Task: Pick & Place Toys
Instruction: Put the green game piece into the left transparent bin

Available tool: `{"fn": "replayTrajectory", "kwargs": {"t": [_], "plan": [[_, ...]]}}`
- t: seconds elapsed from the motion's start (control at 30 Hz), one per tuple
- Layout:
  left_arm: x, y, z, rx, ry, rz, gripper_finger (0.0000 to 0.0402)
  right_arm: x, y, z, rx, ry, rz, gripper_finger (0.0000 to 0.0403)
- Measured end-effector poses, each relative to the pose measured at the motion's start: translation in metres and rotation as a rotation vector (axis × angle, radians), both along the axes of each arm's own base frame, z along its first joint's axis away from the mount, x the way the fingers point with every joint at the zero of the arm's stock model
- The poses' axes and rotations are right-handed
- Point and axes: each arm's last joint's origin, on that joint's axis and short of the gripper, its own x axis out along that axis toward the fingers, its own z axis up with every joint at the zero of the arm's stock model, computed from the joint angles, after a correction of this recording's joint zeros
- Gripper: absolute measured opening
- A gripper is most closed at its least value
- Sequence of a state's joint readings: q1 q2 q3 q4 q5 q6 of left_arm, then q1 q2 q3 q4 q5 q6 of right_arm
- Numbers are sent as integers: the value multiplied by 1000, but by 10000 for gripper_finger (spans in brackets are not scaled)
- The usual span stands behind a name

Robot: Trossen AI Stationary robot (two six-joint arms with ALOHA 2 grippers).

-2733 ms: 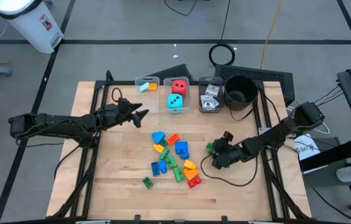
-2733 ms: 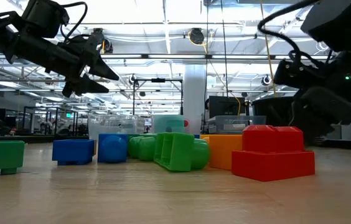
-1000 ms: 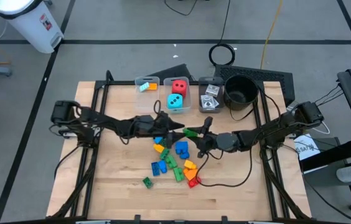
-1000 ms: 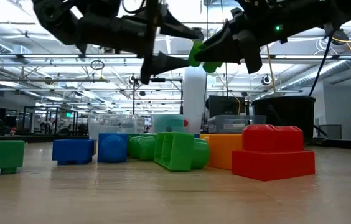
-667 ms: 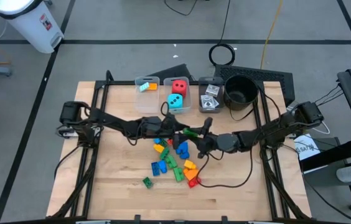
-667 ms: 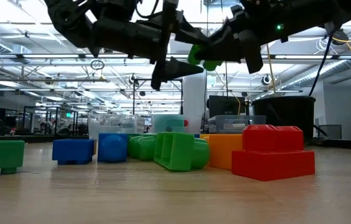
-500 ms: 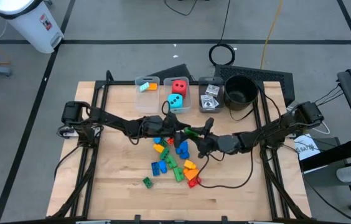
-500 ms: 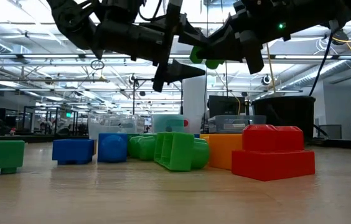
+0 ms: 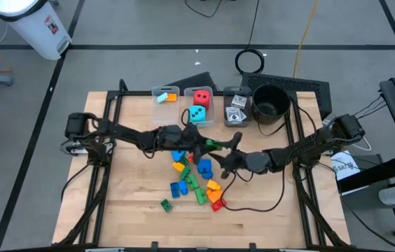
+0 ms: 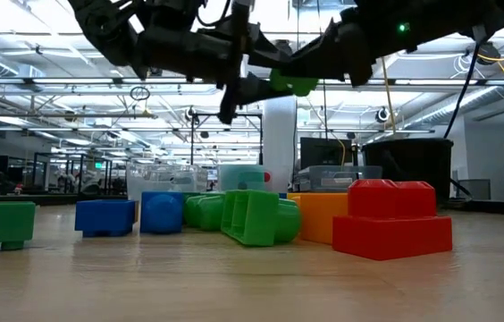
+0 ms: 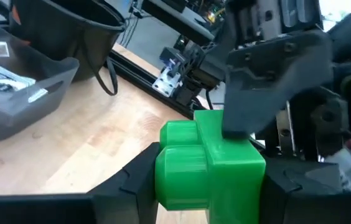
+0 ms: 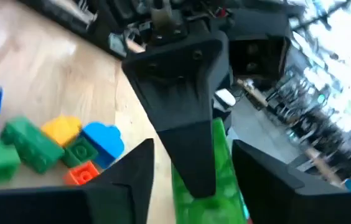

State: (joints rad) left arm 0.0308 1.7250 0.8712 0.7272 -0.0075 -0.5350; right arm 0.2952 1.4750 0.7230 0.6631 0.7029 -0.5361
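Observation:
The green brick, still in the air over loose bricks, will be released by my left gripper in the clear bin (image 9: 159, 106), so that it sits just in front of the light blue brick.
A green brick (image 9: 213, 146) hangs in the air over the middle of the table, above a pile of loose bricks (image 9: 194, 175). My left gripper (image 11: 210, 186) reaches in from the table's left and is shut on the green brick (image 11: 210, 165). My right gripper (image 12: 194, 180) comes from the table's right. Its fingers stand on either side of the same brick (image 12: 222, 168), spread a little wider than it. In the low view the brick (image 10: 292, 85) shows high between the two dark arms. My left gripper pinches the green brick between its two fingers (image 11: 135, 183), on two opposite sides (image 11: 163, 174). The fingers lie about level and come from the table's left. The brick is lifted clear of the table and the pile. My right gripper has one finger (image 11: 259, 87) lying over the brick's far top; whether it touches, I cannot tell.
At the table's far edge stand three clear bins: one with bricks (image 9: 165, 94), one with a red and a teal die (image 9: 199, 105), one with cards (image 9: 236, 108). A round black pot (image 9: 271, 101) stands to their right. Bare wood lies at the near left and right.
My left gripper has gone toward the table's right up to the green brick, and its fingers have shut on it. The brick was already high over the table and has stayed at about the same height. My right gripper has stayed about where it was and has opened.

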Motion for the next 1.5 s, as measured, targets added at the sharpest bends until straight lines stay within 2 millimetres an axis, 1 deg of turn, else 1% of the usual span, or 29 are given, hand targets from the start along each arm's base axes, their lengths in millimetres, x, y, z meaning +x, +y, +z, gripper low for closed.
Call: {"fn": "replayTrajectory", "kwargs": {"t": [0.17, 0.3, 0.4, 0.5, 0.57, 0.63, 0.73, 0.9, 1.0, 1.17, 1.37, 1.5], "plan": [[-18, 18, 25, 74, 51, 15, 174, -5, 2, 8, 121, -70, -21, 217], [-39, 32, 50, 137, 58, 149, 174, -17, 7, 16, 181, -56, 13, 226], [-59, 37, 54, 184, 109, 245, 174, -28, 9, 30, 225, -85, 24, 225], [-82, 43, 51, 220, 129, 378, 174, -39, 12, 37, 256, -81, 44, 218], [-98, 48, 44, 235, 149, 492, 174, -44, 14, 41, 268, -88, 57, 214], [-113, 51, 30, 245, 194, 594, 174, -47, 15, 44, 272, -97, 63, 210], [-132, 60, 7, 248, 267, 743, 174, -47, 14, 43, 269, -86, 62, 206], [-153, 80, -21, 220, 328, 861, 174, -45, 12, 42, 267, -84, 51, 203], [-159, 94, -30, 214, 379, 913, 174, -44, 10, 42, 265, -81, 44, 203], [-159, 114, -48, 168, 429, 885, 174, -43, 6, 41, 262, -80, 26, 201], [-160, 128, -68, 135, 491, 929, 174, -43, 6, 41, 258, -76, 27, 201], [-161, 133, -71, 131, 486, 949, 174, -43, 6, 41, 257, -74, 26, 201]]}}
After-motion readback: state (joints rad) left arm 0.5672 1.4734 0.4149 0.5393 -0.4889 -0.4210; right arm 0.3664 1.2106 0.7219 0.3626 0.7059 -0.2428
